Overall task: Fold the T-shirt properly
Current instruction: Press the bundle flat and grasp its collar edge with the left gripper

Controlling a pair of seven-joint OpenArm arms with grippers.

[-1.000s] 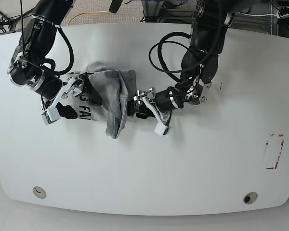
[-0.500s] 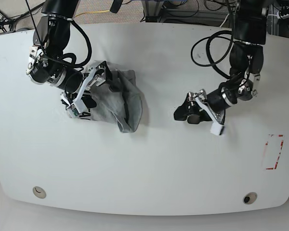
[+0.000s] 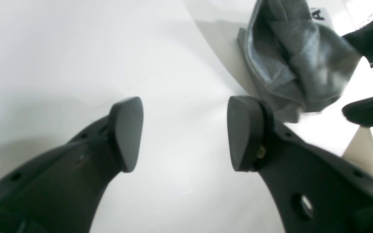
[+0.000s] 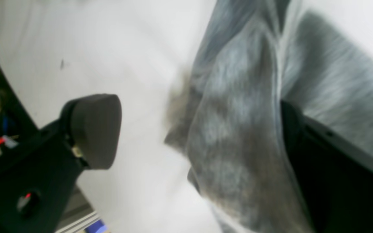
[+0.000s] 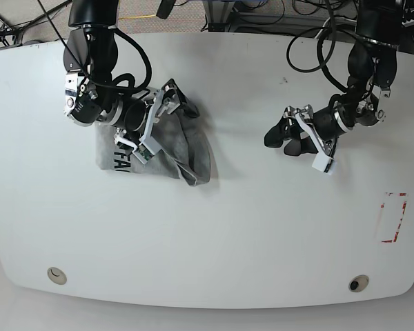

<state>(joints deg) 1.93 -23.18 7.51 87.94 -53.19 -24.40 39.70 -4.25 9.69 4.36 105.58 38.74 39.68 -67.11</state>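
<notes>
Next, I grab the grey T-shirt with my right gripper by the outer corner [image 5: 105, 165] beside its black lettering's end.
The grey T-shirt [image 5: 172, 148] lies bunched and partly folded on the white table [image 5: 228, 227], left of centre, with black lettering [image 5: 121, 160] showing at its left edge. My right gripper [image 5: 162, 114] is over the shirt's upper part. In the blurred right wrist view the gripper [image 4: 189, 129] is open, and the shirt [image 4: 238, 136] lies between the jaws and covers one finger. My left gripper [image 5: 277, 141] is open and empty, well to the right of the shirt. In the left wrist view it [image 3: 185, 134] is over bare table with the shirt [image 3: 296, 64] at the upper right.
A red-marked rectangle [image 5: 393, 217] is near the table's right edge. Two round holes [image 5: 55, 276] [image 5: 359, 283] sit near the front edge. Cables and floor lie beyond the back edge.
My left gripper has let go of the shirt and drawn away to the right. My right gripper has moved right and back over the shirt, and the fold has shifted right.
</notes>
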